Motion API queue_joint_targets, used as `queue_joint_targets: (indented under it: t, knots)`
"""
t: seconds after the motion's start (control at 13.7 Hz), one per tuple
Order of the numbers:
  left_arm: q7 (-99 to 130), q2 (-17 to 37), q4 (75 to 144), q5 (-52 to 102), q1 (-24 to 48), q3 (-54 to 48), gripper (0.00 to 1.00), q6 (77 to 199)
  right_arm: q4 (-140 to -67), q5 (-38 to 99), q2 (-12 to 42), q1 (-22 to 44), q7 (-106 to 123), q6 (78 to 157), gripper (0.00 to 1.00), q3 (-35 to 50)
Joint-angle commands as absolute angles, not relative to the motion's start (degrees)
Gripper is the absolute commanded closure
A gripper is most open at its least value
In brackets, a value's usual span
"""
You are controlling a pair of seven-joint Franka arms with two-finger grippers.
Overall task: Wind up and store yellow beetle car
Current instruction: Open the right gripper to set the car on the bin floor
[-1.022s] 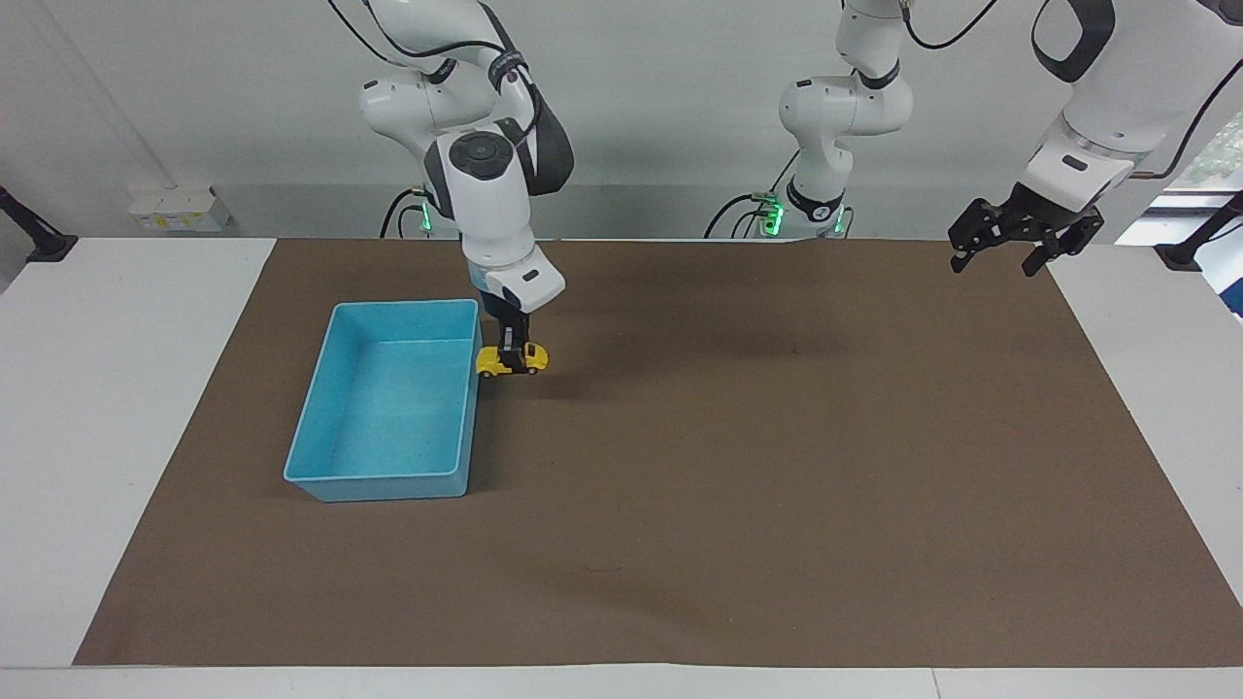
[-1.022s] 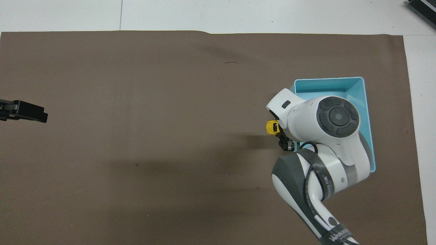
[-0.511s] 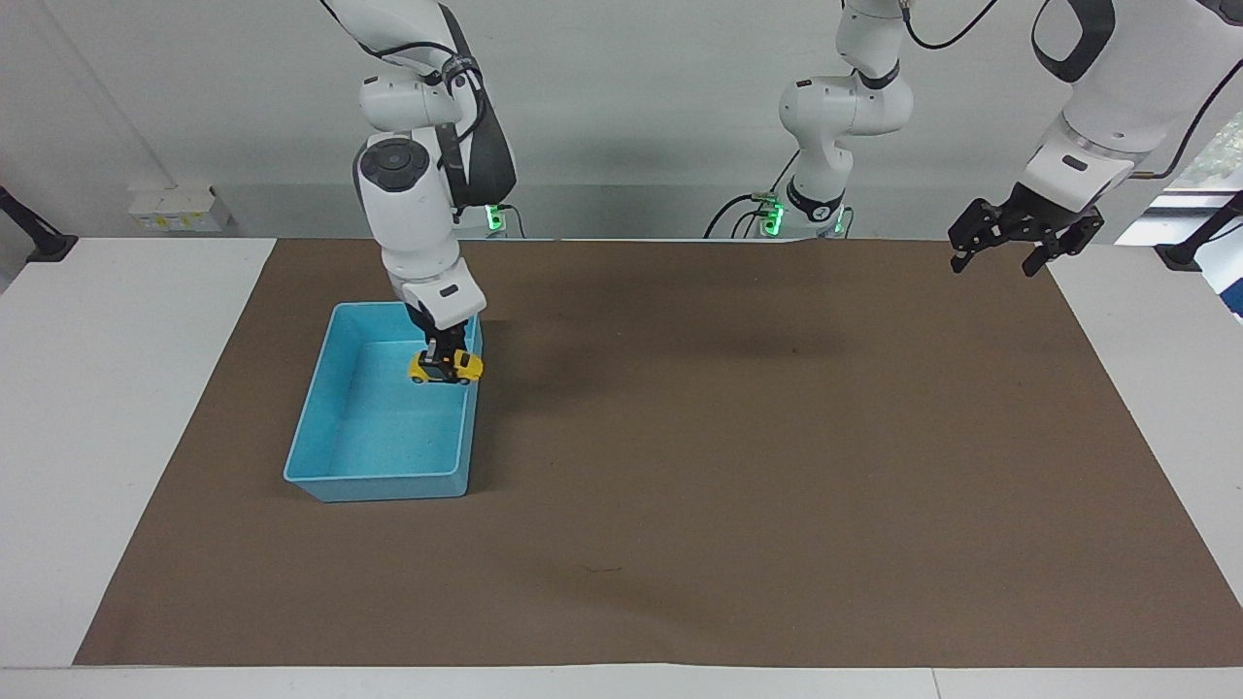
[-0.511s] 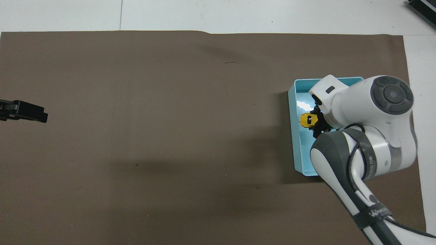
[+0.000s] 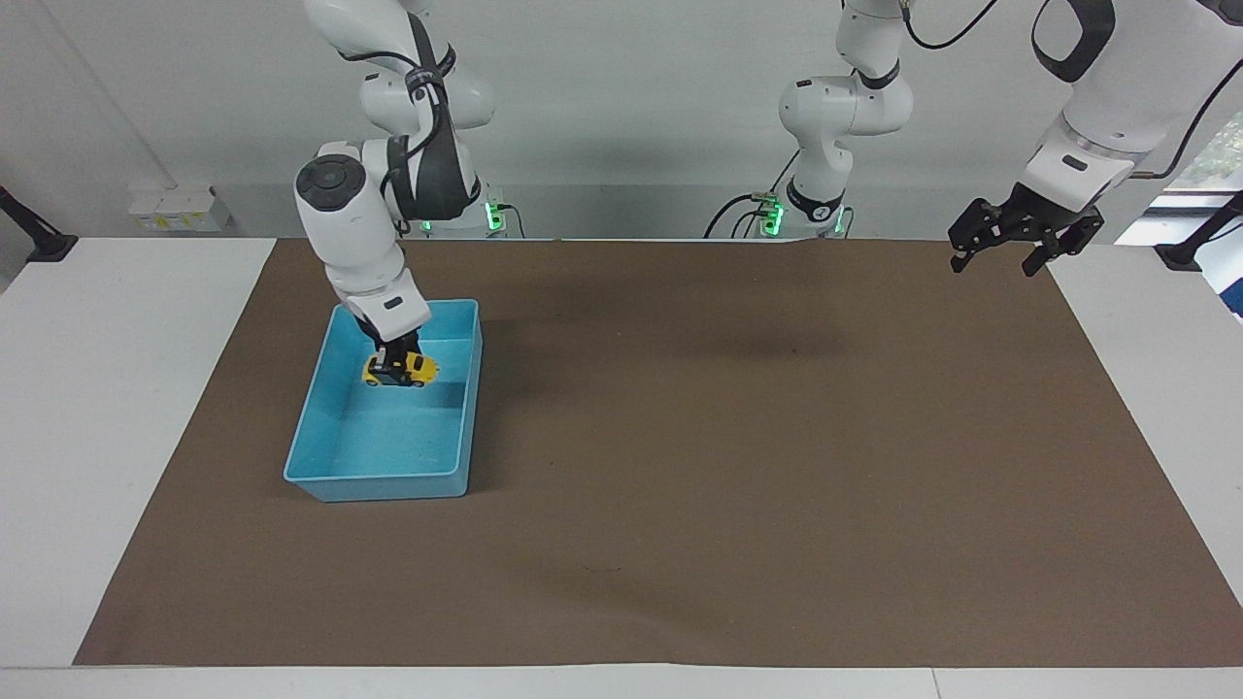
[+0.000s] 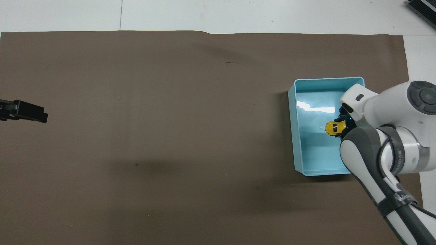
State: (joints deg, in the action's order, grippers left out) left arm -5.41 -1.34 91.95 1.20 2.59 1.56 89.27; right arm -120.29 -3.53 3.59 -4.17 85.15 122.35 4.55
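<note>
Next, I let go of the yellow beetle car with my right gripper on the middle of the blue bin's bottom (image 6: pixel 330 132).
The yellow beetle car (image 5: pixel 400 370) is a tiny yellow toy with dark windows. My right gripper (image 5: pixel 396 361) is shut on it and holds it over the inside of the blue bin (image 5: pixel 379 481), in the half of the bin nearer the robots. In the overhead view the car (image 6: pixel 334 127) shows beside the right gripper (image 6: pixel 341 128), within the bin's walls (image 6: pixel 292 136). I cannot tell whether the car touches the bin floor. My left gripper (image 5: pixel 1005 254) is open and empty, waiting in the air over the mat's edge at the left arm's end; its tip shows in the overhead view (image 6: pixel 25 112).
The blue bin stands on a brown mat (image 5: pixel 738 466) that covers most of the white table (image 5: pixel 117 408). Nothing else lies on the mat.
My right gripper has carried the car sideways from beside the bin, over its wall, to above the bin's inside. The left arm has not moved.
</note>
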Motion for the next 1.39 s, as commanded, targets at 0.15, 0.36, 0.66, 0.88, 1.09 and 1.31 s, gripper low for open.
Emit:
queue_joint_targets:
  t: [0.15, 0.36, 0.66, 0.88, 1.09, 1.31]
  knots:
    - [-4.9, -1.7, 91.8, 1.8, 2.1, 1.3, 0.0, 88.5, -124.8, -4.1, 5.4, -4.3, 87.0, 130.3, 1.0, 5.5]
    - [-4.9, -1.7, 91.8, 1.8, 2.1, 1.3, 0.0, 88.4, -125.3, -4.1, 8.6, -3.7, 86.9, 133.9, 1.0, 5.5]
    - [-4.9, -1.7, 91.8, 1.8, 2.1, 1.3, 0.0, 88.5, -125.8, -4.1, 10.5, -3.6, 86.3, 134.9, 0.5, 5.5]
    - [-4.9, -1.7, 91.8, 1.8, 2.1, 1.3, 0.0, 88.4, -124.9, -4.0, 10.3, -3.9, 86.0, 133.8, 0.0, 5.5]
    - [-4.9, -1.7, 91.8, 1.8, 2.1, 1.3, 0.0, 88.5, -120.1, -3.5, 9.5, -3.4, 85.5, 128.3, 0.0, 5.6]
    - [-4.9, -1.7, 91.8, 1.8, 2.1, 1.3, 0.0, 88.4, -112.5, -2.9, 8.3, -3.3, 81.9, 120.3, 0.0, 5.8]
